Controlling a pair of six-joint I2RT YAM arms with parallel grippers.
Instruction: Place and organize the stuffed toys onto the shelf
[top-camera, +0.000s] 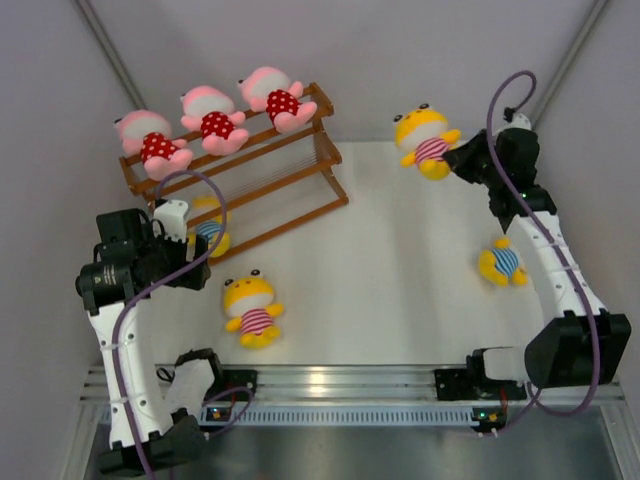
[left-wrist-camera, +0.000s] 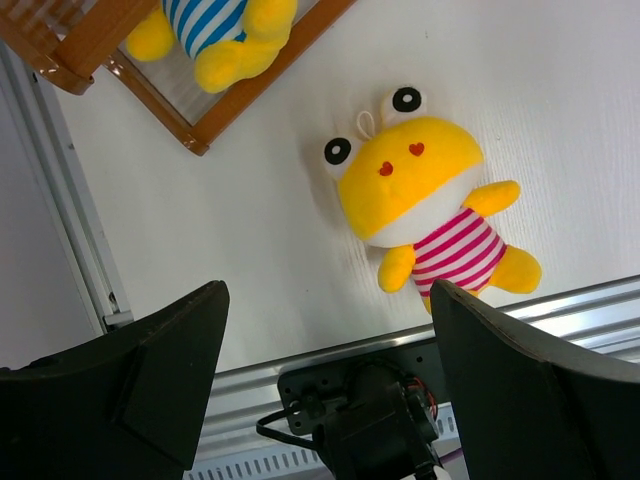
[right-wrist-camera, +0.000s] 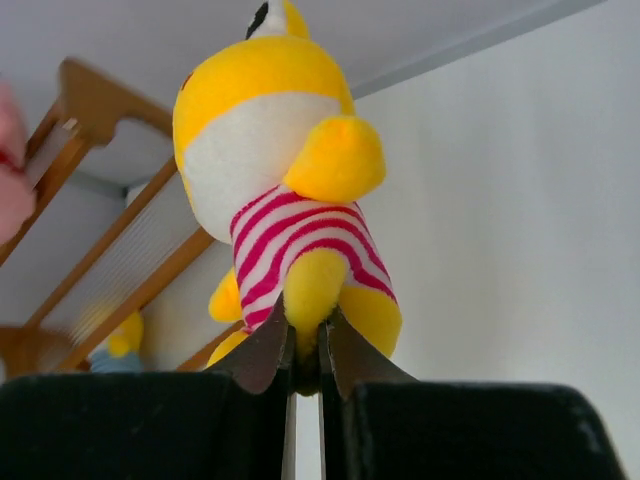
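Note:
I should use my right gripper to place the yellow pink-striped toy on the brown shelf's middle level (top-camera: 289, 156) (right-wrist-camera: 152, 238), just below the nearest pink toy.
The brown shelf (top-camera: 300, 165) stands at the back left. Three pink toys in red dotted dresses (top-camera: 213, 118) sit along its top tier. A yellow blue-striped toy (top-camera: 210, 228) lies on its lowest tier, also in the left wrist view (left-wrist-camera: 225, 25). My right gripper (right-wrist-camera: 305, 335) is shut on the leg of a yellow pink-striped toy (right-wrist-camera: 280, 150) and holds it in the air at the back right (top-camera: 425, 140). My left gripper (left-wrist-camera: 328, 290) is open and empty, above the table. A second yellow pink-striped toy (left-wrist-camera: 425, 195) lies face up just beyond it. Another blue-striped toy (top-camera: 502, 263) lies at the right.
The shelf's lower corner rail (left-wrist-camera: 200, 125) is close to my left gripper. A metal rail (top-camera: 350, 385) with both arm bases runs along the table's near edge. Grey walls close in the left, back and right sides.

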